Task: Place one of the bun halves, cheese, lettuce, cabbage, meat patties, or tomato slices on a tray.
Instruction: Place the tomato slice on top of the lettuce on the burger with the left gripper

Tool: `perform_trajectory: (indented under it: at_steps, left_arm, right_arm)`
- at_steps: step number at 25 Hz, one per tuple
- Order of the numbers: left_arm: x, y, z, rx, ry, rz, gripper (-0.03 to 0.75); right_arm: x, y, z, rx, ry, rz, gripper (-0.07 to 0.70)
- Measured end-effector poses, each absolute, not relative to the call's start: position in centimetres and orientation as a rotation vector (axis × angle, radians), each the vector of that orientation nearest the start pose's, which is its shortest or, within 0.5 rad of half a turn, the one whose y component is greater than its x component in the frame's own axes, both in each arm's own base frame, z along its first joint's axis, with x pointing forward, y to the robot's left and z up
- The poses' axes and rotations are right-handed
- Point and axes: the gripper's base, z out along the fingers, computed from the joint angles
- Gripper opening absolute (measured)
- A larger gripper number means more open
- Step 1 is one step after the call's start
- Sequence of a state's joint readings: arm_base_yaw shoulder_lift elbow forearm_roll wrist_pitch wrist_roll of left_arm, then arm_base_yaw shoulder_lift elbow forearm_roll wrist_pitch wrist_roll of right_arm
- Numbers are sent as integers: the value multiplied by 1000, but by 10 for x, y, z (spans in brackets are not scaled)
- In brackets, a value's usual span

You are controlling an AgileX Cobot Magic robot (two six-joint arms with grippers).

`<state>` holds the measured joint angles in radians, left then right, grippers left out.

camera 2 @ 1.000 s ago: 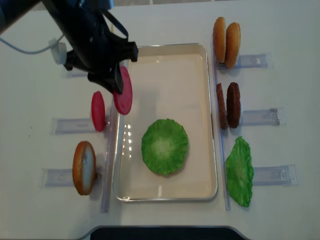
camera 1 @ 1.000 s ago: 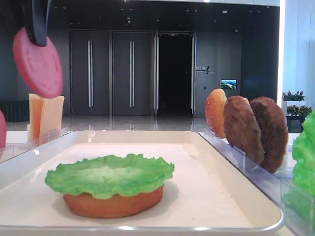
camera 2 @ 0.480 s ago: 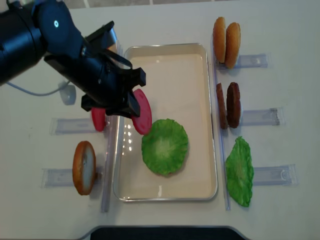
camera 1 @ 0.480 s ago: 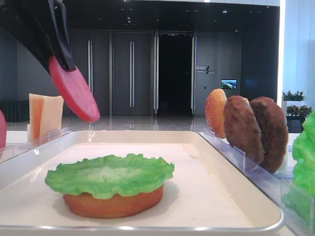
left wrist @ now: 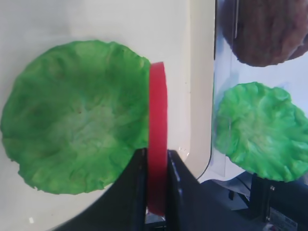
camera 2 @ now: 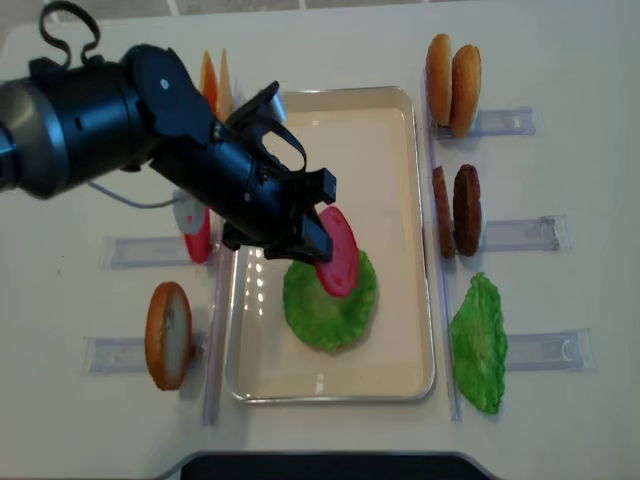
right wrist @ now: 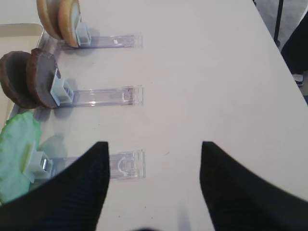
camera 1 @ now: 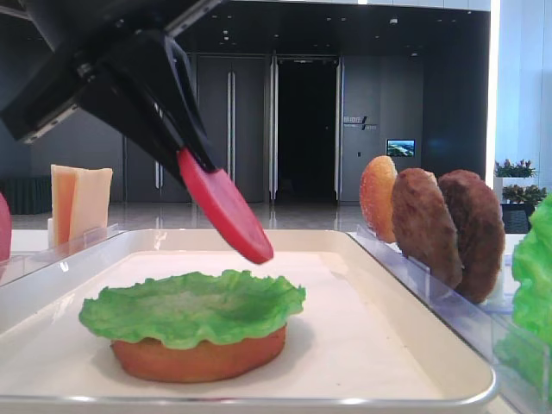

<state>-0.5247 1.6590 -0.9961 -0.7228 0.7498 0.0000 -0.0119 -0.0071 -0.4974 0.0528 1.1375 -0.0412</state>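
I need to let go of the red tomato slice with my left gripper on the middle of the lettuce in the cream tray (camera 2: 338,296) (left wrist: 88,112).
My left gripper (camera 2: 312,238) is shut on a red tomato slice (camera 2: 339,252), gripping its edge. The slice hangs tilted just above the lettuce (camera 2: 328,302), which lies on a bun half (camera 1: 198,360) in the cream tray (camera 2: 392,140). From the left wrist, the tomato slice (left wrist: 157,139) shows edge-on between the black fingers, over the right rim of the lettuce (left wrist: 72,130). In the low side view the tomato slice (camera 1: 226,216) is clear of the lettuce (camera 1: 190,304). My right gripper (right wrist: 154,163) is open over bare table, holding nothing.
Right of the tray, clear racks hold two bun halves (camera 2: 452,70), two meat patties (camera 2: 456,210) and a lettuce leaf (camera 2: 478,345). Left of it stand cheese slices (camera 2: 215,80), another tomato slice (camera 2: 198,238) and a bun half (camera 2: 168,335).
My left gripper has carried the tomato slice from beside the left racks rightward and downward, over the tray's edge to above the lettuce. The slice has tilted flatter.
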Motion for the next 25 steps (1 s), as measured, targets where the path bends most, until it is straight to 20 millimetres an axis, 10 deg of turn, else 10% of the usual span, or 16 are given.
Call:
perform_trajectory:
  at_steps: [25]
  left_arm:
    - [256, -206, 179, 97, 2991, -941, 57]
  right_arm:
    - [-9, 4, 270, -36, 2115, 32, 426]
